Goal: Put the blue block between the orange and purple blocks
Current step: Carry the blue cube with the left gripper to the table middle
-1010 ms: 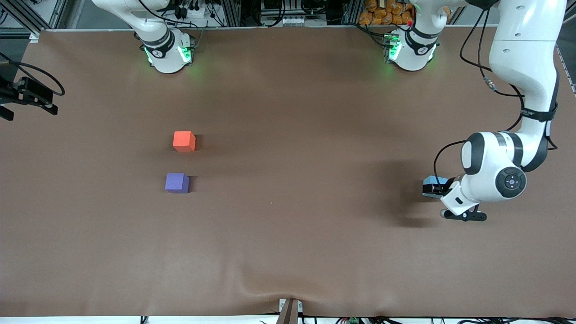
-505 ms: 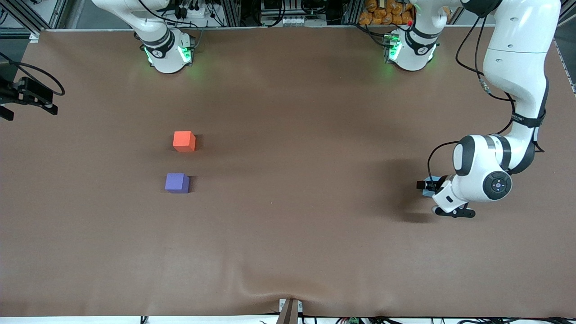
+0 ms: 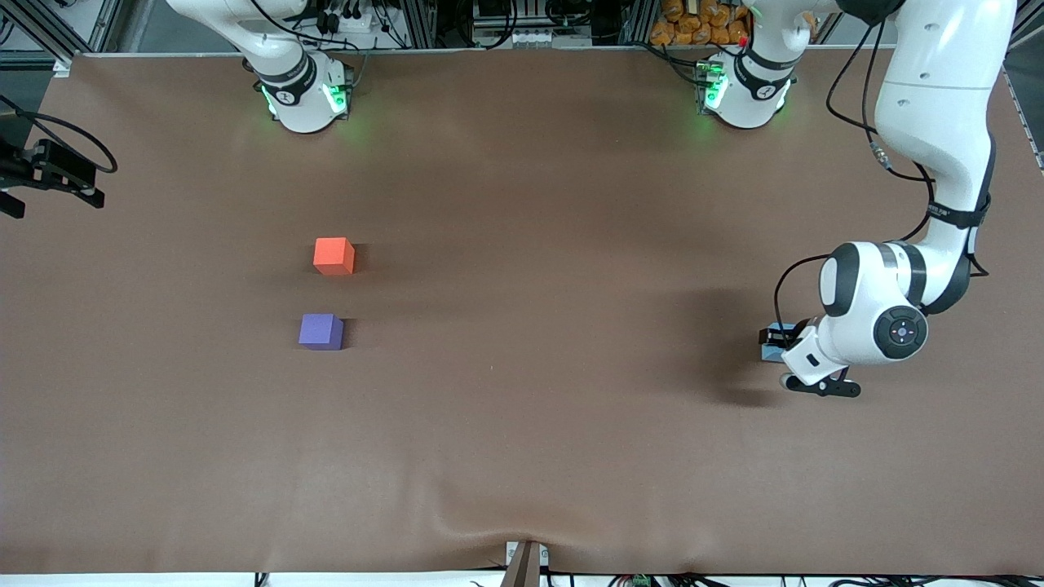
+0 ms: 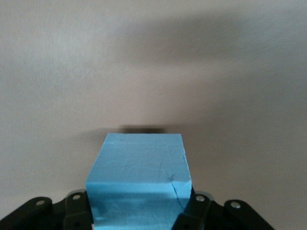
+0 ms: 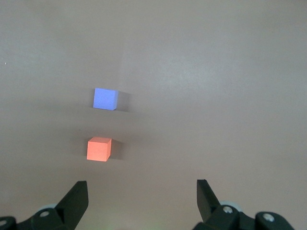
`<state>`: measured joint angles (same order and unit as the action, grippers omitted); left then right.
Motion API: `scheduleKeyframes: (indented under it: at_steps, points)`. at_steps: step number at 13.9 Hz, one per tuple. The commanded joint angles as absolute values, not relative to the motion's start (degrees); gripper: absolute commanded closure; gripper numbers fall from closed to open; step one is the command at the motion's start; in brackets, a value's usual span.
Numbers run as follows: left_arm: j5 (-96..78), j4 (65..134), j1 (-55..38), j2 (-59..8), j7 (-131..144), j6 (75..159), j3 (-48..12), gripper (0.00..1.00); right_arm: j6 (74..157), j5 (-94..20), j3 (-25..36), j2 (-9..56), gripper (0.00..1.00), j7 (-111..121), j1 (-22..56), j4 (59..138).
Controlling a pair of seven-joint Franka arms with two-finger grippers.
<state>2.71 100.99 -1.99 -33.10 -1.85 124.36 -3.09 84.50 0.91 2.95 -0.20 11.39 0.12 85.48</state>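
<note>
My left gripper is going to set the blue block down on the open brown table partway (image 3: 500, 274) toward the orange block.
The blue block (image 3: 770, 352) is on the brown table near the left arm's end, mostly hidden by the left wrist. My left gripper (image 3: 775, 342) is low over the table, its fingers against the block's two sides; in the left wrist view the block (image 4: 139, 177) fills the space between the jaws of the left gripper (image 4: 139, 213). The orange block (image 3: 333, 255) and the purple block (image 3: 320, 331) sit toward the right arm's end, apart, with the purple one nearer the front camera. My right gripper (image 5: 141, 201) is open, high above the orange block (image 5: 99, 148) and the purple block (image 5: 105, 98); the front view shows it at the left edge.
My black right gripper juts in at the table's left edge. The brown cloth (image 3: 522, 408) has a wrinkle at the edge nearest the front camera, by a small post (image 3: 524, 562).
My left arm has come down over the blue block and shifted a little toward the table's middle, so the block is now mostly covered. The right arm and the other blocks have not moved.
</note>
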Motion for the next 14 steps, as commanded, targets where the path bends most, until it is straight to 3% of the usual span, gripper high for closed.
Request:
scheduleKeyframes:
  at_steps: [1,7,9,14]
  points:
    - [3.5,102.3,-6.9,-26.9,6.6,119.0,-4.3,0.65,84.6,1.0,2.5,-1.9,0.0,10.6,-0.4,87.2]
    - [2.3,98.0,-15.4,-27.7,30.1,115.0,-16.4,0.64,84.3,1.0,2.6,-1.8,0.0,10.6,-0.4,87.2]
    - [0.6,93.5,-21.8,-32.4,35.0,115.0,-16.4,0.49,84.4,1.0,2.6,-1.8,0.0,10.6,-0.4,87.1]
    - [-0.6,78.1,-34.2,-46.5,48.2,115.9,-15.8,0.49,84.5,1.0,2.5,-1.7,0.0,10.8,-0.1,86.7]
